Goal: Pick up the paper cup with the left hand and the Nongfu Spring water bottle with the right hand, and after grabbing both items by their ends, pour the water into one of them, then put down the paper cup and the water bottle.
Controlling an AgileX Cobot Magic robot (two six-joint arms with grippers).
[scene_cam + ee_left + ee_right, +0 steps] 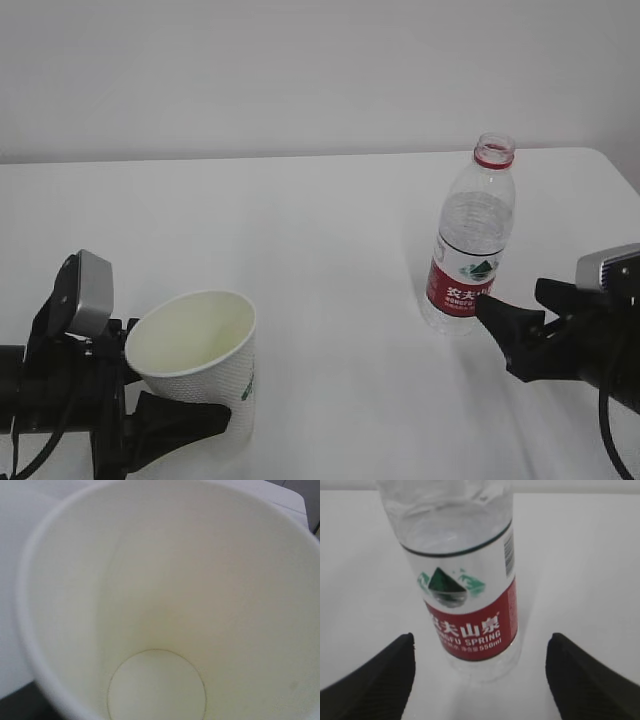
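I will use my right gripper to grab the Nongfu Spring water bottle around the white part of its label (465, 262) (467, 576), just above the label's red part.
The paper cup (195, 350) leans toward the left arm at the front left of the white table (330, 230). My left gripper (205, 420) is shut on its lower part, with one black finger (180, 420) lying across the cup's side. In the left wrist view the cup's cream inside (165, 595) fills the frame and hides most of the fingers; I make out no water in it. The Nongfu Spring water bottle (470, 240) stands upright and uncapped at the right. My right gripper (515, 300) is open, its fingertips either side of the bottle's (465, 590) base without touching it.
A plain pale wall runs behind the table's far edge (300, 157). The table's far right corner (610, 165) lies well to the right of the bottle and behind it. Bare tabletop stretches between the cup and the bottle.
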